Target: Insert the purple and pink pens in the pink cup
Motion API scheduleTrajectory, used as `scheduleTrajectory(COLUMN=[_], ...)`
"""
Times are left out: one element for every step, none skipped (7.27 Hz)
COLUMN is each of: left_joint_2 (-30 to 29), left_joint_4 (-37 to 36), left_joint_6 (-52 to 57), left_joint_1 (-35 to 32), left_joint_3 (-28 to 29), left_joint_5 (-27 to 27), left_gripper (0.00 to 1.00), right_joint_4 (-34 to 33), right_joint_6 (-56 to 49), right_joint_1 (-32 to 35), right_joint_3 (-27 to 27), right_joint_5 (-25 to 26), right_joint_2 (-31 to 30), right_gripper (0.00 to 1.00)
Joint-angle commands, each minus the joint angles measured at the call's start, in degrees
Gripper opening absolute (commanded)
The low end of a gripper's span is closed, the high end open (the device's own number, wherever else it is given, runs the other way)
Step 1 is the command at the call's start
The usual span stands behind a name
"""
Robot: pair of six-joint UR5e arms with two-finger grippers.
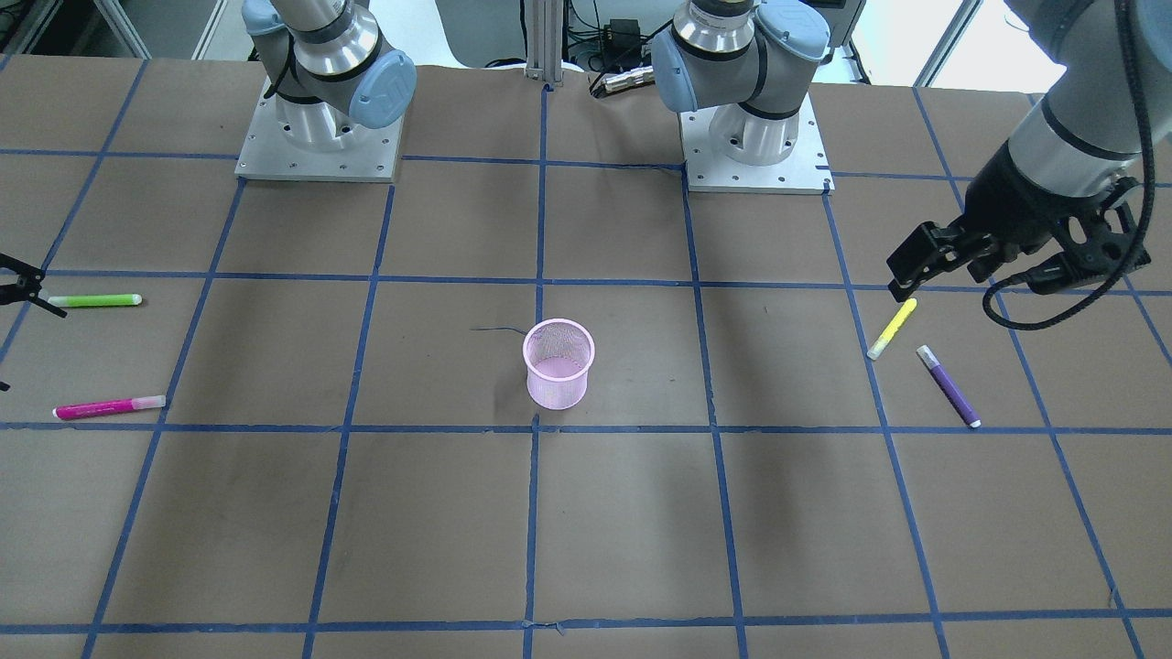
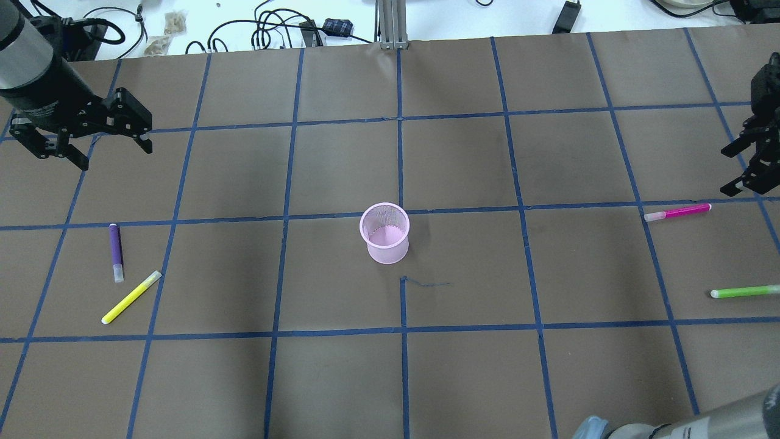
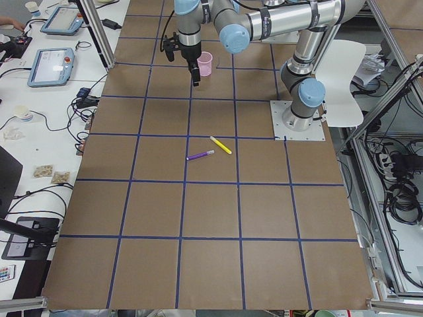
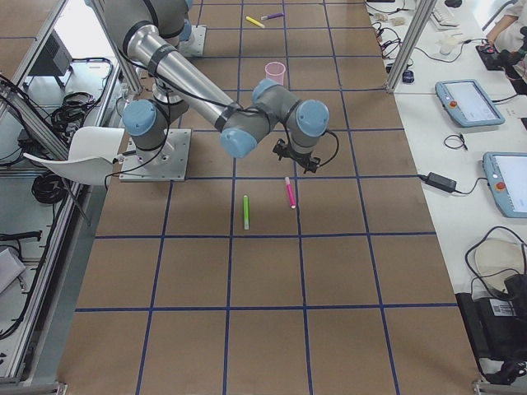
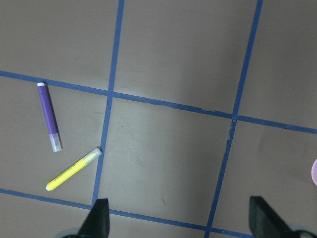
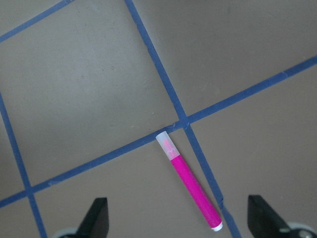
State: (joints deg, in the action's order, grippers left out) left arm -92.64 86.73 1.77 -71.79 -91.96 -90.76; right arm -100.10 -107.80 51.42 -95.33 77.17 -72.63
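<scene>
Next, my right gripper grips the pink pen's body point(image 1: 89, 410) point(image 6: 199, 197) between its middle and the end opposite the pen's pale cap.
The pink mesh cup point(image 2: 384, 233) stands upright and empty at the table's middle; it also shows in the front view point(image 1: 558, 362). The purple pen point(image 2: 115, 252) lies flat on the table's left next to a yellow pen, and shows in the left wrist view point(image 5: 49, 116). The pink pen point(image 2: 677, 212) lies flat on the right and shows in the right wrist view point(image 6: 190, 186). My left gripper point(image 2: 114, 152) is open and empty, raised beyond the purple pen. My right gripper point(image 2: 731, 169) is open and empty, raised just beyond the pink pen.
A yellow pen point(image 2: 131, 297) lies slanted close to the purple pen's capped end. A green pen point(image 2: 744, 291) lies on the table's right, nearer the robot than the pink pen. Blue tape lines grid the brown table point(image 2: 463, 366).
</scene>
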Motion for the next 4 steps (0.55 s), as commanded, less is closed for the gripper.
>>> scheduleTrajectory(left_joint_2=[-2.52,-4.11,-5.43,-7.09], left_joint_4=[-1.74,-2.0,-2.35,-2.36], left_joint_6=[0.52,0.52,0.52,0.61], left_joint_1=[5.84,7.96,9.98,13.13], left_joint_3=[-0.07,-0.07,-0.15,-0.15], left_joint_5=[-0.04,-0.04,-0.21,-0.04], left_gripper=[1.0,1.0,1.0,1.0], right_joint_4=[-4.37,-5.88,-6.42,-6.42], right_joint_6=[-21.99,-28.27,-32.08,-34.73], right_joint_1=[-2.46,-2.64,-2.91,-3.26], right_joint_3=[-0.38,-0.39,-0.56,-0.65], right_joint_5=[-3.51,-3.51,-3.6,-4.21], right_joint_2=[6.51,8.8,10.3,11.62], right_gripper=[0.97,0.96,0.96,0.95])
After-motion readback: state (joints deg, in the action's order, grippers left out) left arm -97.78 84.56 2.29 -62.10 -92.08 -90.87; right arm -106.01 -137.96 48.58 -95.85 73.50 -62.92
